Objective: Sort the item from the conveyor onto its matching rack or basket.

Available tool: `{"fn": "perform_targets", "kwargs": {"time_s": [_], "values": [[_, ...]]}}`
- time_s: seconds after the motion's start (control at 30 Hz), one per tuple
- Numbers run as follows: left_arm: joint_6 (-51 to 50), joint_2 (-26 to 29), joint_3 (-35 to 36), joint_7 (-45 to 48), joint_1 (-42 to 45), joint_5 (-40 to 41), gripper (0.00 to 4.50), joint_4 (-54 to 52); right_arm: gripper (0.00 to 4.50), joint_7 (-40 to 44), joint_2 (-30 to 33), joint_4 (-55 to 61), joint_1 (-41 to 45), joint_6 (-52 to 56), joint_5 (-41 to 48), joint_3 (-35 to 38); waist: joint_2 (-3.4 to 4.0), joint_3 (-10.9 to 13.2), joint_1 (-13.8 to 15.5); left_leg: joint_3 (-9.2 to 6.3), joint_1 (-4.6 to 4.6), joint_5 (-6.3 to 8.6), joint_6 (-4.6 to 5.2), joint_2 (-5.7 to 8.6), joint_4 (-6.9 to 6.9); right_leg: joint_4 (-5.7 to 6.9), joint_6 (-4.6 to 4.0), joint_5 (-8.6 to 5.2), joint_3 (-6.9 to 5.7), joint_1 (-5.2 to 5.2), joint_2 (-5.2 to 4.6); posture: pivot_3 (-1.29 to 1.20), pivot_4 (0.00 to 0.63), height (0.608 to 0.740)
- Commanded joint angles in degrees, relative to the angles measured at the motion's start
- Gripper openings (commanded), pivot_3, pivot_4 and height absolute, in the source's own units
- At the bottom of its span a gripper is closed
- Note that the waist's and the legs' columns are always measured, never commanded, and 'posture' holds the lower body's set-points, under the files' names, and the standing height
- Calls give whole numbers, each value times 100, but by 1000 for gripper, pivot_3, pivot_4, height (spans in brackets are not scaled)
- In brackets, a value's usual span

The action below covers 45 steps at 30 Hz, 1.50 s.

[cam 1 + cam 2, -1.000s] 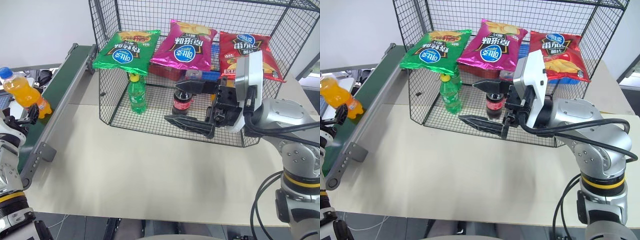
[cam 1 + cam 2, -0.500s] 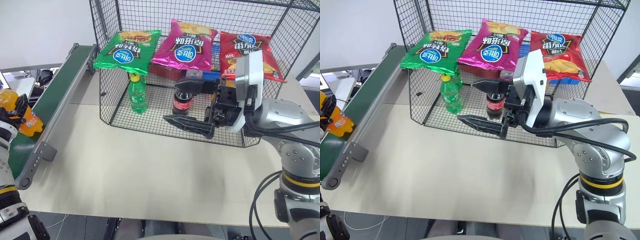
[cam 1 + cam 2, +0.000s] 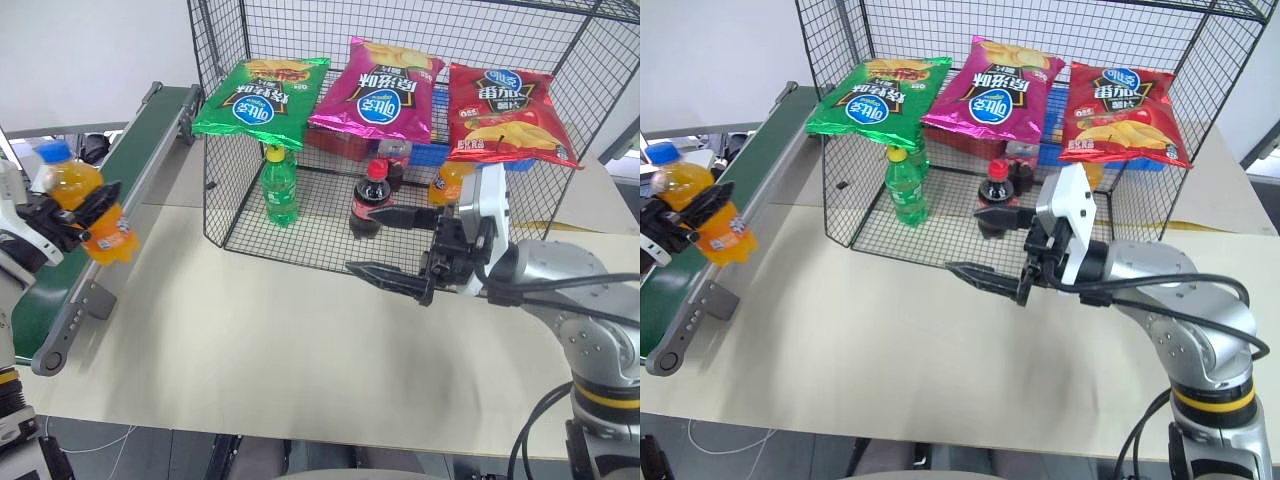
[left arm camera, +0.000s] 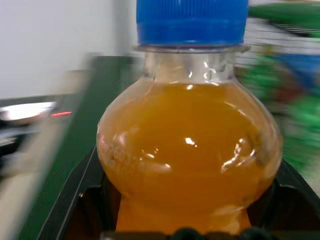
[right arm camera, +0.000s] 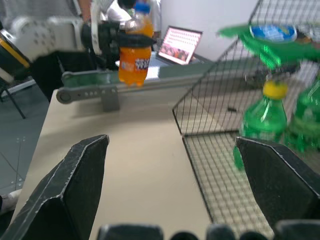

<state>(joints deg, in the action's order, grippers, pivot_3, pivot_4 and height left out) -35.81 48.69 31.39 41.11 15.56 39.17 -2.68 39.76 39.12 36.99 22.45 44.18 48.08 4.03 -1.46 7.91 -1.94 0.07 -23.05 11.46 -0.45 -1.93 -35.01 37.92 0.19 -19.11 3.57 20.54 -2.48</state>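
Observation:
The robot's left gripper will release the orange soda bottle in front of the cola bottle (image 3: 339, 237), passing it to the right gripper.
The item, an orange soda bottle (image 3: 108, 235) with a blue cap, hangs tilted in the air beside the conveyor (image 3: 130, 165), over the near rail and the table edge. My left gripper (image 3: 76, 212) is shut on its middle; in the left wrist view the bottle (image 4: 187, 150) sits between the black fingers. The black wire rack (image 3: 225, 185) stands at the table's back. My right gripper (image 3: 368, 240) is open and holds nothing, level in front of the rack's open side and pointing left; its fingers (image 5: 65, 190) frame the distant bottle (image 5: 135, 50).
Three chip bags, green (image 3: 262, 95), magenta (image 3: 375, 90) and red (image 3: 505, 100), hang across the rack's upper front. Inside stand a green soda bottle (image 3: 280, 188), a cola bottle (image 3: 367, 202) and an orange soda bottle (image 3: 447, 182). The beige table (image 3: 250, 340) spreads between the arms.
My left gripper closed on the bottle, then lifted it off the belt and carried it right, toward the table. The right gripper has sunk a little. The camera view shifted slightly.

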Motion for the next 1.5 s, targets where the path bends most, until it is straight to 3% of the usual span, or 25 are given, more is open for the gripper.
{"fn": "perform_targets", "kwargs": {"time_s": [0.03, 0.27, 0.6, 0.9, 1.43, 1.5], "values": [[-373, 223, -317, 485, 38, 486, 2546, -858, 4500, -128, 6, 386, -180, -172, 48, 209, 2, 2, -29, -2, 1, 0, 0, -1, 0, 0, 0, 0, 1, -2, 3, 0, 150, 740], [-736, -46, -1627, 1078, 1067, 890, 2546, -1425, 4500, -184, 20, 532, -700, -333, -182, 180, 2, 7, -34, 6, -1, -7, -6, 6, -7, -3, 3, -2, 5, -4, 70, 0, 150, 740], [-354, -1345, -2950, 1596, 2101, 603, 2546, -998, 4500, -400, -233, 353, -786, -340, -414, -163, 8, 10, -35, 7, -4, -8, -5, 0, -17, -5, 4, -3, 37, -4, 114, 0, 150, 740], [-335, -2175, -3202, 1659, 2549, 611, 2546, -748, 4500, -562, -735, -41, -384, -300, -568, -589, 11, 10, -48, 6, -7, -9, -4, 2, -23, 2, 4, -2, 44, -2, 116, 0, 150, 740], [-317, -2467, -3260, 1677, 2577, 588, 2546, -785, 4500, -510, -1528, -583, 80, -247, -545, -969, 13, 10, -44, -2, -9, -9, -4, 2, -27, 8, 4, -2, 43, -3, 117, 0, 150, 740], [-332, -2462, -3268, 1688, 2549, 596, 2546, -816, 3927, -451, -1583, -683, 94, -292, -589, -1000, 13, 10, -40, -3, -10, -9, -4, 3, -27, 8, 4, -2, 43, -2, 117, 0, 150, 740]]}}
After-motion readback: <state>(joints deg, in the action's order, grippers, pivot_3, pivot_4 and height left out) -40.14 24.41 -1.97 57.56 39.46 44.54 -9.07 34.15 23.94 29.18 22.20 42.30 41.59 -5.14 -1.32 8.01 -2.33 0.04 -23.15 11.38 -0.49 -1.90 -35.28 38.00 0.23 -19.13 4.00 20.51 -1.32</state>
